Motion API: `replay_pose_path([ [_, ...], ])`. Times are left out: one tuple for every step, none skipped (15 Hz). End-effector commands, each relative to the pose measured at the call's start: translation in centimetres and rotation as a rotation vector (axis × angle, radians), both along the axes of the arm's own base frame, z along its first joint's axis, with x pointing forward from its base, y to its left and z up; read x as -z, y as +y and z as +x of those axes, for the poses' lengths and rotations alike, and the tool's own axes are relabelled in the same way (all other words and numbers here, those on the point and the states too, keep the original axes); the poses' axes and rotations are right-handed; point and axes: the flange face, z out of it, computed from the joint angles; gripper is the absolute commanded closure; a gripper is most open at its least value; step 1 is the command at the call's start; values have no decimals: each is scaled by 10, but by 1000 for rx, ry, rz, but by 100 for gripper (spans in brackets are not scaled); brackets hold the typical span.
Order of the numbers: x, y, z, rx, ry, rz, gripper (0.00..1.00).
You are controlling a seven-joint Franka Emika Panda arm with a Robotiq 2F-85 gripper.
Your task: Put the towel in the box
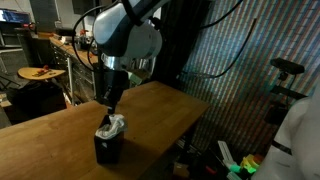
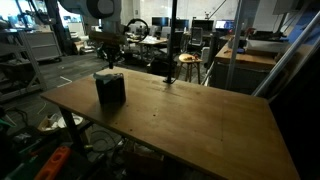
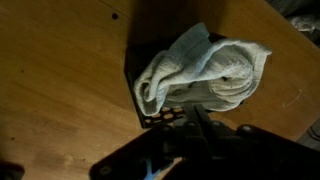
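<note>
The towel's rolled end sticks out past the box's rim. I need to open my gripper, pinch the towel [image 3: 205, 82] near its middle and lift it to settle it back inside.
A white towel [image 1: 115, 126] lies bunched in the top of a small black box [image 1: 107, 148] on the wooden table [image 1: 60, 135]. In the wrist view the towel [image 3: 205, 70] fills the box, whose perforated black wall [image 3: 153, 118] shows at its lower left. My gripper [image 1: 108, 103] hangs just above the towel with a small gap, fingers together and empty. In the wrist view the fingertips [image 3: 200, 112] meet in one dark point at the towel's near edge. In an exterior view the box [image 2: 111, 90] stands near the table's far left corner under the gripper [image 2: 110, 62].
The wooden table [image 2: 190, 110] spreads wide to the right of the box. A table edge [image 1: 185, 125] drops off close to the box. Lab benches, stools [image 2: 186, 66] and chairs stand beyond the table.
</note>
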Motion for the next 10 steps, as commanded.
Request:
replay_pose_path([
  [-26, -4, -17, 57, 3, -48, 94],
  [-26, -4, -21, 79, 19, -52, 94],
  [-26, -4, -25, 104, 35, -51, 93],
  [-24, -3, -28, 138, 48, -39, 92],
  [-21, -3, -30, 173, 57, -32, 92],
  [-17, -2, -31, 213, 63, -19, 90],
  [-14, -2, -32, 247, 69, -9, 86],
  [-10, -2, -33, 278, 75, 0, 81],
  [-8, -3, -34, 307, 76, 8, 70],
  [-6, -3, -35, 327, 79, 15, 59],
])
